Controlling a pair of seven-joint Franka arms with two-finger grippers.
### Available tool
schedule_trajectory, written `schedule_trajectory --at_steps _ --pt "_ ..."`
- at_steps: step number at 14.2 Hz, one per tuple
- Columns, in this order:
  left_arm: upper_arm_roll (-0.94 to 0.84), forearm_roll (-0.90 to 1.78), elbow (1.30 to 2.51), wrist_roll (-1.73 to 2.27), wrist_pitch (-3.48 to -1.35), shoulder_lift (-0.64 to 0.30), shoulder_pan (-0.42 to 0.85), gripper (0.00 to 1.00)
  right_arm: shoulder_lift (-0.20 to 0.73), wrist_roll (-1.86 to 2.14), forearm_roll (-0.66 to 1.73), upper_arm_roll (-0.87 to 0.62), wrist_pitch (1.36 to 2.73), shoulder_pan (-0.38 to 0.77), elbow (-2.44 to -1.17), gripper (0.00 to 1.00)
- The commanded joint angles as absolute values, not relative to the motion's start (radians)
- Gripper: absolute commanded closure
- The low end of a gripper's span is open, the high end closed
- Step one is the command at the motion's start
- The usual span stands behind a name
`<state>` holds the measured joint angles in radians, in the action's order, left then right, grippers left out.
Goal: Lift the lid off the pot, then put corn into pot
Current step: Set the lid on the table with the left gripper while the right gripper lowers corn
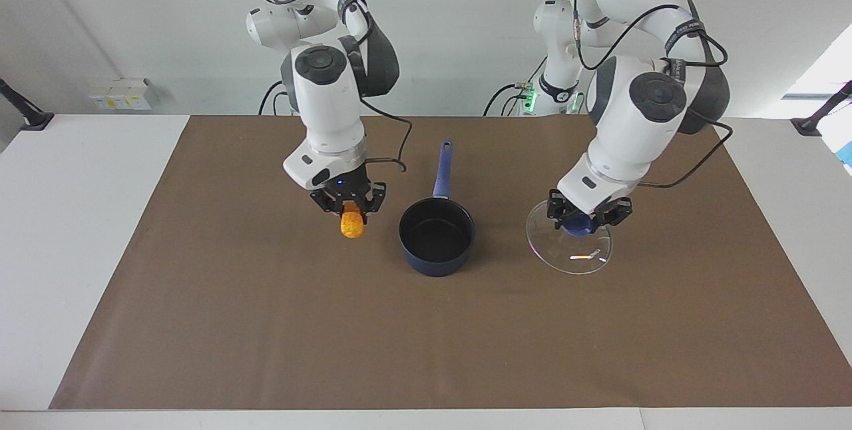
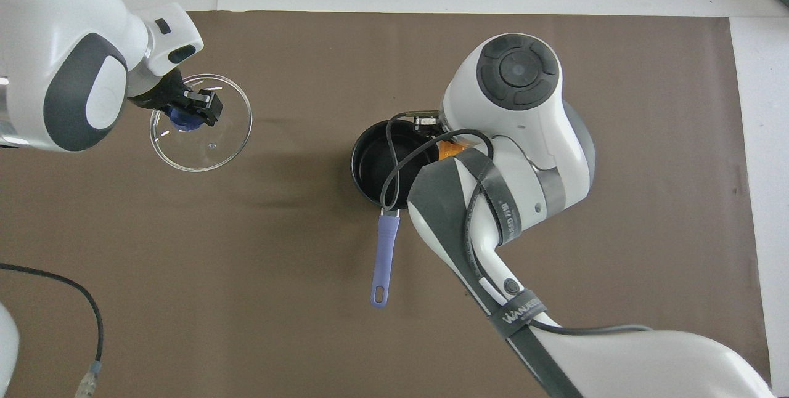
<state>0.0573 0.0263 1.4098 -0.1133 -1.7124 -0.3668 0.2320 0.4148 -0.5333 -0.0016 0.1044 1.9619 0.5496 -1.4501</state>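
Note:
I will use my left gripper to set the lid down and let go of it on the bare brown mat (image 2: 137,193) toward the black cable, well clear of the pot.
The pot (image 1: 436,262) stands open at the mat's middle, its black inside bare, and it also shows in the overhead view (image 2: 370,167). Its blue handle (image 1: 442,170) points toward the robots. My right gripper (image 1: 351,212) is shut on the corn (image 1: 351,223) and holds it upright well above the mat, beside the pot toward the right arm's end. In the overhead view the right arm hides all but a sliver of corn (image 2: 449,150). My left gripper (image 1: 578,219) is shut on the blue knob of the lid (image 1: 572,253), held tilted low over the mat toward the left arm's end.
A brown mat (image 1: 266,337) covers the white table. Small white boxes (image 1: 120,94) sit at the table's edge nearest the robots, past the right arm. A black cable (image 2: 61,290) hangs from the left arm above the mat.

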Motion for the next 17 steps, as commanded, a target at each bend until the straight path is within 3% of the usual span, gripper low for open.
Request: schedule_trajectory --at_steps 1,7,11,17 --pt "0.049 0.037 1.526 -0.198 -1.739 -0.276 0.178 1.0 0.538 -0.601 -0.018 0.106 1.937 0.581 -1.312 1.0" --pt "0.049 0.038 1.758 -0.38 -1.885 -0.163 0.061 1.0 0.598 -0.618 -0.015 0.106 2.043 0.621 -1.339 1.0" --pt "0.049 0.038 1.802 -0.457 -1.917 -0.146 0.002 1.0 0.607 -0.617 -0.009 0.106 2.155 0.638 -1.411 1.0" --pt "0.049 0.038 1.916 -0.459 -2.005 -0.14 -0.04 1.0 0.592 -0.574 -0.003 0.101 2.177 0.649 -1.491 1.0"
